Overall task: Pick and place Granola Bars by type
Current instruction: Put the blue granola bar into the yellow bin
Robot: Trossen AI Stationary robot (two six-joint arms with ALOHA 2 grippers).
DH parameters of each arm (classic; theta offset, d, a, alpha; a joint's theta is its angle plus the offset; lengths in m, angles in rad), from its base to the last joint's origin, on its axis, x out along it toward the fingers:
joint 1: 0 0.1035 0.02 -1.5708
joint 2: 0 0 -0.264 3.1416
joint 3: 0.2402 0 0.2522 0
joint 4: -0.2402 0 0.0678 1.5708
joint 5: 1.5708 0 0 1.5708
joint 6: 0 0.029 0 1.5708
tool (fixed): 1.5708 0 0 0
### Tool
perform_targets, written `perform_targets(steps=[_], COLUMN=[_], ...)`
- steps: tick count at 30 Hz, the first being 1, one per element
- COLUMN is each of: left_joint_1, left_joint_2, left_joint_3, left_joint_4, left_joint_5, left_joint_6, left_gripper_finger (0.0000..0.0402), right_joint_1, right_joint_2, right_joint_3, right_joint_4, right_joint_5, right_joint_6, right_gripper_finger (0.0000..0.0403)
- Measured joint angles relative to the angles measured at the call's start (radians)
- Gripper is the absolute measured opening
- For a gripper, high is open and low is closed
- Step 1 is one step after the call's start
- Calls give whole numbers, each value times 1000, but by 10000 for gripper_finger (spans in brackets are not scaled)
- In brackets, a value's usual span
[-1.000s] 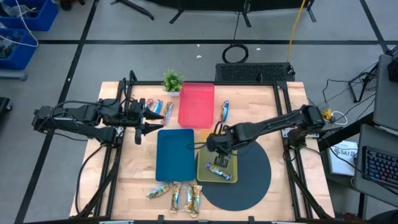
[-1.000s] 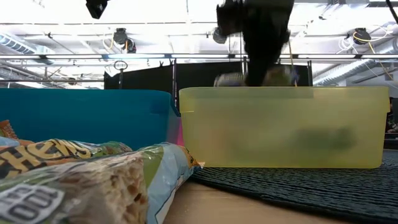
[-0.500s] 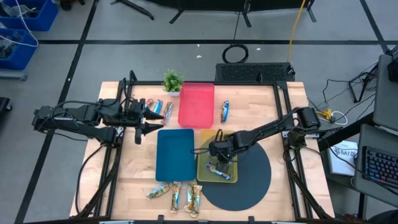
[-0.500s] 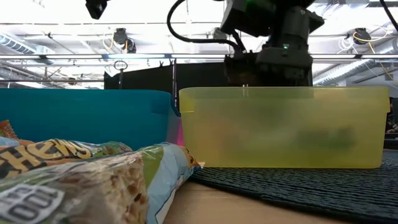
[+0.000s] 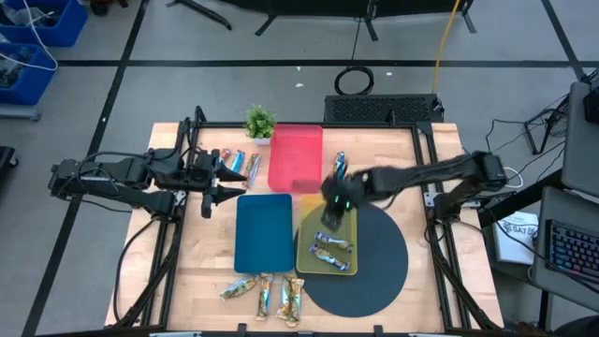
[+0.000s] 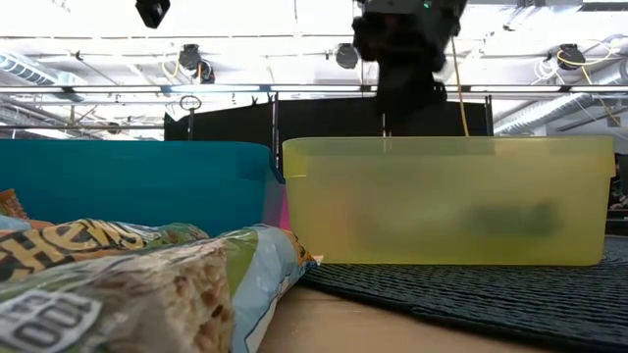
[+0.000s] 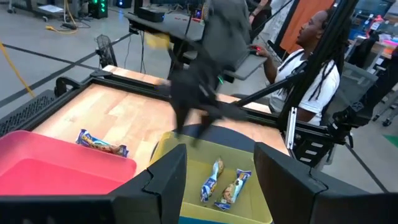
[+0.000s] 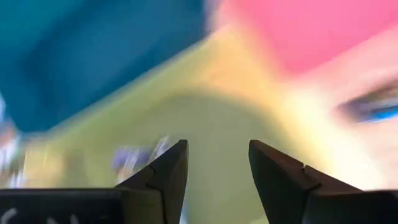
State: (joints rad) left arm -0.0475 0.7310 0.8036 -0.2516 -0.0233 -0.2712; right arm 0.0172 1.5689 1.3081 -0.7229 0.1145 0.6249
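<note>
The middle of the lone blue bar (image 5: 340, 167) (image 8: 378, 106) beside the red tray, on the side of the tray away from the plant, should be gripped next by my right gripper.
The yellow tray (image 5: 348, 223) holds two blue-wrapped Granola Bars (image 5: 332, 243) (image 7: 211, 180), lying flat on its floor. My right gripper (image 5: 334, 200) hovers open and blurred above the tray's far end (image 6: 404, 59), with nothing between its fingers (image 8: 214, 165). My left gripper (image 5: 221, 183) waits open at the table's left, beside the blue tray (image 5: 264, 231). More bars lie on the wood: two or three at the far left (image 5: 236, 162), one blue bar (image 5: 339, 166) right of the red tray (image 5: 295, 157), and four at the near edge (image 5: 266, 294).
A small green plant (image 5: 260, 120) stands at the far edge beside the red tray. The yellow tray sits on a round black mat (image 5: 374, 267). A person (image 7: 311, 68) sits beyond the table's right side. Bare wood shows at the table's far right.
My right gripper dipped into the yellow tray with a bar, opened and let it go, then rose and swung toward the table's far edge. The yellow tray now holds one bar more than before, lying on its floor.
</note>
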Motion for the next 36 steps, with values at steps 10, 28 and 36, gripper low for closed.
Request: perform_targets(steps=[10, 28, 36], left_joint_1=[2, 2, 2], left_joint_2=[0, 0, 0], left_joint_3=[0, 0, 0], left_joint_4=[24, 22, 21], left_joint_5=[-4, 22, 26], left_joint_6=[-3, -13, 5], left_gripper_finger=[191, 191, 191], right_joint_1=[-315, -375, -328], right_joint_2=[-5, 155, 204], right_joint_3=[-12, -267, -294], right_joint_4=[2, 348, 373], right_joint_5=[195, 116, 121], right_joint_6=[151, 433, 491], right_gripper_finger=[131, 143, 127])
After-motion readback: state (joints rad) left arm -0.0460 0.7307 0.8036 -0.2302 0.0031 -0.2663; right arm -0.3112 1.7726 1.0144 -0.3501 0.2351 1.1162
